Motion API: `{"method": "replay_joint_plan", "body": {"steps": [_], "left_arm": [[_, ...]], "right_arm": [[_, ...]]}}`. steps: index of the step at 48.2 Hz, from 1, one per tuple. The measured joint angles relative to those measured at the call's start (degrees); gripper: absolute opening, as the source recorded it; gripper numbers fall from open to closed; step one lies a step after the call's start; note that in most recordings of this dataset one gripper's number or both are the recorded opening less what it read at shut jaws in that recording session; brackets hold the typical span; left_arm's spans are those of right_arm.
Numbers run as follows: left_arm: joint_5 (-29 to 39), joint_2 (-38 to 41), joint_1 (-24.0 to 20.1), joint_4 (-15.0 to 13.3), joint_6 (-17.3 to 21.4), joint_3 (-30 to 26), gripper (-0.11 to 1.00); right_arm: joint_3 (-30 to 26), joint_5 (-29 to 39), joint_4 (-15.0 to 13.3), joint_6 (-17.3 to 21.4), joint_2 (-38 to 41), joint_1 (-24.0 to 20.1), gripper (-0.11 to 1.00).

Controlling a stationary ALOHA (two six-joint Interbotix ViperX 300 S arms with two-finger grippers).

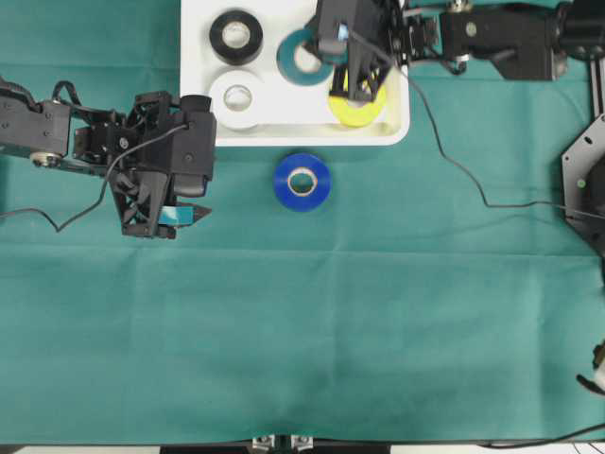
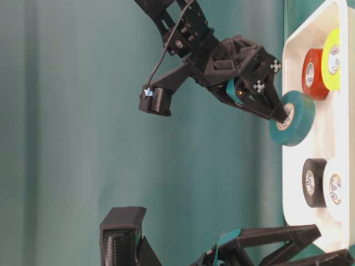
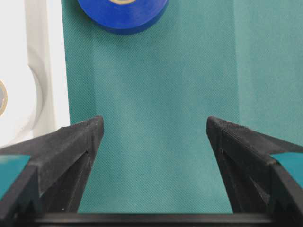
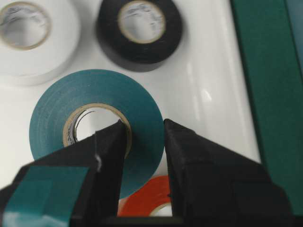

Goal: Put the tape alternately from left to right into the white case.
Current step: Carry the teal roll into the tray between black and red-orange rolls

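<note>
The teal roll, now hanging tilted above the case floor, will go down in the white case point(image 1: 300, 32) point(image 4: 158, 116) between the black roll and the orange-red roll, set there by my right gripper.
The white case point(image 1: 392, 130) lies at the top centre. In it are a black roll point(image 1: 236, 36), a white roll point(image 1: 237, 97), a yellow roll point(image 1: 364, 111) and an orange-red roll point(image 2: 312, 73). My right gripper point(image 4: 144, 125) is shut on the wall of the teal roll point(image 4: 61, 99), one finger through its core. The teal roll hangs tilted above the case floor, between the black and orange-red rolls. A blue roll point(image 1: 302, 182) lies flat on the cloth just below the case. My left gripper point(image 3: 154, 125) is open and empty, low over the cloth left of the blue roll point(image 3: 123, 14).
Green cloth point(image 1: 302, 331) covers the table. A black cable point(image 1: 454, 165) trails from the right arm across the cloth to the right. A black metal bracket point(image 1: 579, 180) stands at the right edge. The case's near rim point(image 3: 45, 71) runs beside my left finger.
</note>
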State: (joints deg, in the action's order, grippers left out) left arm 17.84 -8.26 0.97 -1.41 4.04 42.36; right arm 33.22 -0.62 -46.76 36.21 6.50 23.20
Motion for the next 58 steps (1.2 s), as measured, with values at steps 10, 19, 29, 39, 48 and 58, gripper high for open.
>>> {"method": "replay_joint_plan", "body": {"steps": [10, 19, 29, 39, 48, 58], "left_arm": [[0.0, 0.0, 0.0, 0.0, 0.0, 0.1, 0.68], [0.0, 0.0, 0.0, 0.0, 0.0, 0.0, 0.68], [0.0, 0.1, 0.0, -0.1, 0.0, 0.1, 0.68], [0.0, 0.0, 0.0, 0.0, 0.0, 0.1, 0.68], [0.0, 0.0, 0.0, 0.0, 0.0, 0.1, 0.68], [0.0, 0.0, 0.0, -0.1, 0.0, 0.1, 0.68]], "right_arm": [[-1.9, -1.8, -0.2, -0.1, 2.9, 2.4, 0.24], [-3.6, -1.8, -0.4, -0.3, 4.7, 3.1, 0.24], [-4.8, -0.8, -0.3, -0.4, 6.2, 3.7, 0.24], [-5.2, 0.0, -0.4, -0.4, 6.7, 3.8, 0.24], [-5.3, 1.1, -0.4, -0.4, 6.8, 3.8, 0.24], [-5.4, 2.9, -0.4, -0.4, 6.7, 3.8, 0.24]]}}
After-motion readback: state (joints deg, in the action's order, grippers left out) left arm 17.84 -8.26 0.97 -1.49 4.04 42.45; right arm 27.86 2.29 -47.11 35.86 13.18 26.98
